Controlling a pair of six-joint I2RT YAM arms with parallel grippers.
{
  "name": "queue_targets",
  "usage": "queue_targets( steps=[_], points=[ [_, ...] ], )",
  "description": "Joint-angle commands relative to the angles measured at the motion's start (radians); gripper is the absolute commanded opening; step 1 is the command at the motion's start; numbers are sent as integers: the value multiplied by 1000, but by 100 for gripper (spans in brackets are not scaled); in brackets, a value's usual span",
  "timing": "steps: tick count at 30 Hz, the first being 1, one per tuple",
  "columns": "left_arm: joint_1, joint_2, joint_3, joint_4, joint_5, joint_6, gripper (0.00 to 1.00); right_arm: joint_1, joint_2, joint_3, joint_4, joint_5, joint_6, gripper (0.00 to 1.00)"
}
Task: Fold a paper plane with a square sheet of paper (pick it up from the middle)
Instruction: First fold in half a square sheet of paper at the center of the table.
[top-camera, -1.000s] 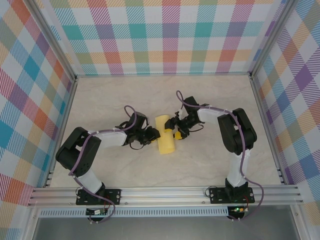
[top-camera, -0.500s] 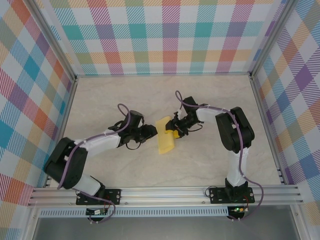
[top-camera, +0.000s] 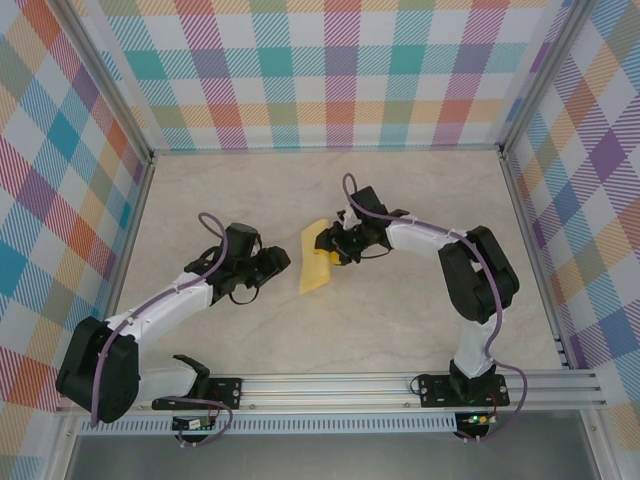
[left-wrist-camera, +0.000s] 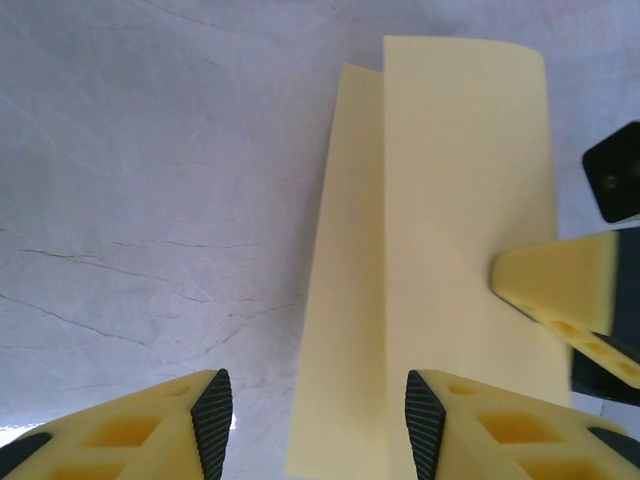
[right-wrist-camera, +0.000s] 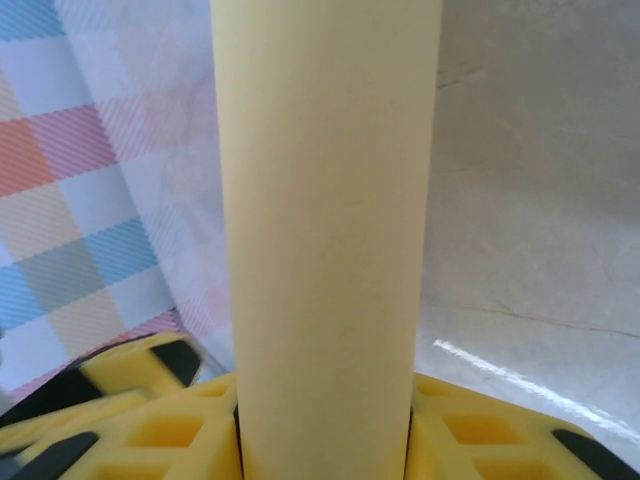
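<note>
My left gripper should take the top layer's free edge (left-wrist-camera: 388, 320) and line both layers up before creasing, because the bottom layer sticks out crooked past the top layer.
The square sheet of paper (top-camera: 314, 265) is bright yellow and folded over on itself into a long strip, tilted, near the table's middle. My right gripper (top-camera: 335, 246) is shut on its right edge. In the right wrist view the paper (right-wrist-camera: 325, 200) rises as a curved band clamped between the gripper's (right-wrist-camera: 325, 430) yellow fingers. My left gripper (top-camera: 281, 261) stands open just left of the paper, apart from it. In the left wrist view the folded paper (left-wrist-camera: 440, 230) lies ahead, its near end between the open gripper's (left-wrist-camera: 315, 425) pads, and a right finger (left-wrist-camera: 560, 285) presses its right side.
The marble-look table (top-camera: 400, 330) is walled by checked panels (top-camera: 330, 70) at the back and sides. An aluminium rail (top-camera: 330, 385) runs along the near edge by the arm bases. Bare tabletop lies in front of and behind the paper.
The right gripper has carried the paper left and slightly back, tilting it. The left arm has folded back and drawn its gripper leftward, off the paper.
</note>
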Motion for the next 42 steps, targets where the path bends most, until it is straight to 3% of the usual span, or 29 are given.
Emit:
queue_targets(
  steps=[1,11,25,33,42],
  points=[
    [13,-17,-22,25,42,-12,53,16,4,-61,60,116,92,41],
    [14,66,-28,140,173,12,56,37,-10,-97,-37,219,51,62],
    [-27,201,10,199,231,20,53,31,1,17,-291,225,-132,76],
    [-79,280,58,234,217,-7,42,22,22,19,-268,184,-104,77],
    [-92,319,71,213,201,-1,48,16,29,-9,-212,169,-47,77]
  ],
)
